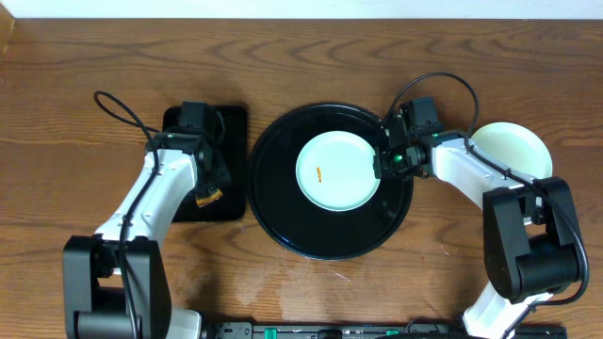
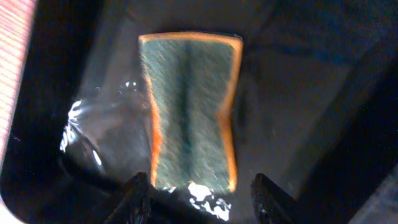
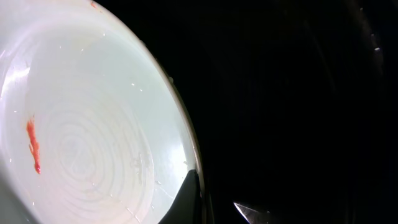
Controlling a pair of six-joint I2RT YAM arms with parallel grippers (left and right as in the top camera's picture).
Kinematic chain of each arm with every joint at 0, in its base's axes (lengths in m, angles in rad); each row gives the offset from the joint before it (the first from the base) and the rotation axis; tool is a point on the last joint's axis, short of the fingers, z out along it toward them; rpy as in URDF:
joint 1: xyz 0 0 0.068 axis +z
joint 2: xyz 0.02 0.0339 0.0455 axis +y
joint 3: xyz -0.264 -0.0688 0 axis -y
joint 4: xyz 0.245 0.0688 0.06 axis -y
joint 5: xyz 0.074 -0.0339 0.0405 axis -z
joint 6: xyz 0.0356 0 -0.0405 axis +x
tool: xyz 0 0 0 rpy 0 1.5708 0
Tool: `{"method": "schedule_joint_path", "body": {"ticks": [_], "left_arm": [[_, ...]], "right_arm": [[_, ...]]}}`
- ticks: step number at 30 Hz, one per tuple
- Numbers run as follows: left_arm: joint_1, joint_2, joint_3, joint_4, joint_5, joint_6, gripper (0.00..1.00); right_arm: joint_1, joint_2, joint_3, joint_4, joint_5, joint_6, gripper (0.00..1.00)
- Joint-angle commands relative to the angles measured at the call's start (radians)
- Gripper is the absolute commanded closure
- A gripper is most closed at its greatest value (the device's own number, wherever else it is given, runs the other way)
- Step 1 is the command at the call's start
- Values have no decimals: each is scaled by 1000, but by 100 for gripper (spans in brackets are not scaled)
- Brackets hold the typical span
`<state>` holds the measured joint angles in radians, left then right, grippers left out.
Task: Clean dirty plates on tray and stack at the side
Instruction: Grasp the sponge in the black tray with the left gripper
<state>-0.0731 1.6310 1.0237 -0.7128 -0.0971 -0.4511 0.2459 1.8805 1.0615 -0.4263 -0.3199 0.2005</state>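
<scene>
The plate in my right gripper has an orange smear on it, so my left gripper needs to take hold of the green sponge (image 2: 190,118) and wipe off the smear before stacking.
One pale mint plate (image 1: 339,171) with a small orange smear (image 1: 320,174) lies in the middle of the round black tray (image 1: 283,202). My right gripper (image 1: 386,158) is at its right rim, shut on the plate (image 3: 93,124): one finger (image 3: 189,193) lies on the inside of the rim and the other tip is just outside it. A second pale plate (image 1: 513,146) rests on the table right of the tray, partly under the right arm. My left gripper (image 1: 209,184) hangs open over a green sponge (image 2: 193,112) with orange edges, its fingers (image 2: 137,199) either side of the sponge's near end.
The sponge (image 1: 209,197) lies in a small rectangular black tray (image 1: 231,122) just left of the round tray. Cables loop behind both arms. Wooden table surrounds the trays.
</scene>
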Motion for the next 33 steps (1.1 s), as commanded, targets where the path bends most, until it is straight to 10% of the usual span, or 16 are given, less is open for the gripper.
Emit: {"method": "schedule_joint_path", "body": {"ticks": [1,4,8,17,24,33], "left_arm": [[25,61,-11,41,-76,-41,46],[47,127,-21,89,-50,-43,54],[68,196,-21,121,44,-37,92],[68,121,47,85,346,266,92],[68,16,61,47,306,275,57],[65,80,-34,59,241,183,56]], "right_arm": [[-1,10,-9,-19,54,-22,99],[-1,10,-9,-19,54,-22,99],[-1,10,-9,-19,54,-22,99],[-1,10,-9,-19,54,-22,99],[-1,10,-9,-19,54,-22,99],[-1,10,-9,-19,54,-22,99]]}}
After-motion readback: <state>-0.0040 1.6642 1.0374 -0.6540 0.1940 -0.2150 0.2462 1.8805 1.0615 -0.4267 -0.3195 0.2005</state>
